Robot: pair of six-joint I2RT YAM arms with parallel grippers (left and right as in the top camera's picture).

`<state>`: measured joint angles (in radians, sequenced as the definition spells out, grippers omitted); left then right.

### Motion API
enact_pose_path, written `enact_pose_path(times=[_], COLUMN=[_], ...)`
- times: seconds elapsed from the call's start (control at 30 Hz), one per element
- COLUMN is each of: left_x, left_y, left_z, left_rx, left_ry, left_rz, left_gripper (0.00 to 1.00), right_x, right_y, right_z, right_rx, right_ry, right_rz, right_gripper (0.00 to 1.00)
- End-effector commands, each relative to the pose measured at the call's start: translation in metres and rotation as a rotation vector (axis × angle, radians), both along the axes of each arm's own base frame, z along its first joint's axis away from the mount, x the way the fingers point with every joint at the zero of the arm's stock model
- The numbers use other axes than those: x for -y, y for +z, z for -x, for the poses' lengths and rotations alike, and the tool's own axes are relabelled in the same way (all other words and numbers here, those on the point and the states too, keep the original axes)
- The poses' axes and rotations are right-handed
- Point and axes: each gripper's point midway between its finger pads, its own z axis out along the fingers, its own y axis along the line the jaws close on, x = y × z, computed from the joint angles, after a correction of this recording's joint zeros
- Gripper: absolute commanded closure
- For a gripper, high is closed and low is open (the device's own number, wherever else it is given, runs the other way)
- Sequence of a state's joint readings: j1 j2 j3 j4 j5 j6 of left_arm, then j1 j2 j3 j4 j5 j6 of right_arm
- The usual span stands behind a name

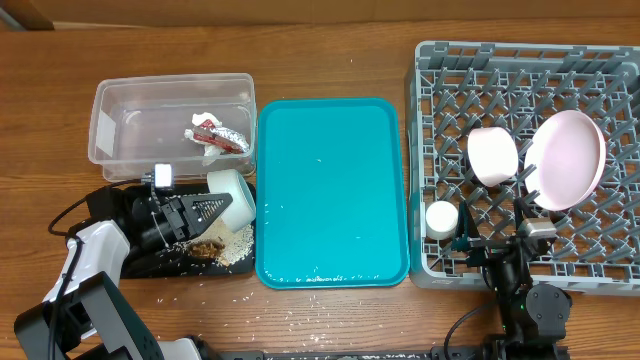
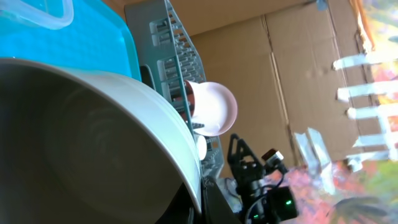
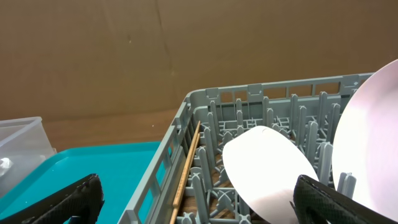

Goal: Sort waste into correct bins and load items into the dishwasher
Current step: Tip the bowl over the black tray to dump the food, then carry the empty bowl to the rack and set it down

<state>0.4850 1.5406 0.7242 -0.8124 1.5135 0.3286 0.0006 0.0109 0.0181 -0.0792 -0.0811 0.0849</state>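
Observation:
My left gripper is going to set the grey-white bowl, now tipped over the black tray, down in the grey dish rack (image 1: 436, 136), in the space between the pink bowl and the teal tray.
My left gripper (image 1: 210, 208) is shut on the rim of the grey-white bowl (image 1: 232, 194), held tipped on its side over the black tray (image 1: 140, 262), where rice and brown scraps (image 1: 215, 245) lie. The bowl fills the left wrist view (image 2: 93, 143). The clear tub (image 1: 130, 110) holds the red-and-silver wrapper (image 1: 222, 133) and white tissue (image 1: 212, 152). In the grey dish rack (image 1: 440, 70) stand the pink bowl (image 1: 493, 155), the plate (image 1: 567, 158) and the white cup (image 1: 441, 218). My right gripper (image 1: 490, 242) is open and empty over the rack's front edge, with the pink bowl (image 3: 267, 168) and plate (image 3: 370, 143) ahead.
The teal tray (image 1: 330, 190) lies between the bins and the rack. Loose rice grains (image 1: 330, 300) dot the table at its front edge. A wooden stick (image 3: 186, 168) lies along the rack's left wall. A cardboard wall stands behind the table.

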Motion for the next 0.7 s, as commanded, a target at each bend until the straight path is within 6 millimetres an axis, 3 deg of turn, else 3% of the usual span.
enact_pose_path(times=[0.0, 0.17, 0.27, 0.3, 0.37, 0.43, 0.53, 0.6, 0.67], left_x=[0.009, 0.043, 0.083, 0.100, 0.158, 0.197, 0.276, 0.313, 0.349], left_y=[0.014, 0.042, 0.069, 0.075, 0.094, 0.108, 0.130, 0.132, 0.118], left_z=[0.002, -0.012, -0.035, -0.047, -0.074, -0.081, -0.080, -0.078, -0.084], left_rx=[-0.009, 0.043, 0.070, 0.068, 0.163, 0.225, 0.343, 0.392, 0.370], left_ry=[-0.024, -0.186, -0.298, -0.305, -0.279, -0.258, -0.274, -0.315, -0.365], left_rz=[0.078, -0.045, -0.181, -0.247, -0.352, -0.343, -0.221, -0.133, -0.049], left_gripper=[0.96, 0.96, 0.96, 0.96, 0.96, 0.96, 0.96, 0.96, 0.96], right_x=[0.001, 0.001, 0.001, 0.001, 0.001, 0.001, 0.001, 0.001, 0.001], right_y=[-0.002, -0.002, -0.002, -0.002, -0.002, -0.002, -0.002, -0.002, -0.002], right_z=[0.000, 0.000, 0.000, 0.000, 0.000, 0.000, 0.000, 0.000, 0.000], right_rx=[0.003, 0.003, 0.003, 0.003, 0.003, 0.003, 0.003, 0.003, 0.003], right_ry=[-0.003, -0.004, -0.004, -0.003, -0.003, -0.003, -0.004, -0.003, -0.003], right_rz=[0.004, 0.004, 0.004, 0.004, 0.004, 0.004, 0.004, 0.004, 0.004], right_gripper=[0.00, 0.00, 0.00, 0.00, 0.00, 0.00, 0.00, 0.00, 0.00])
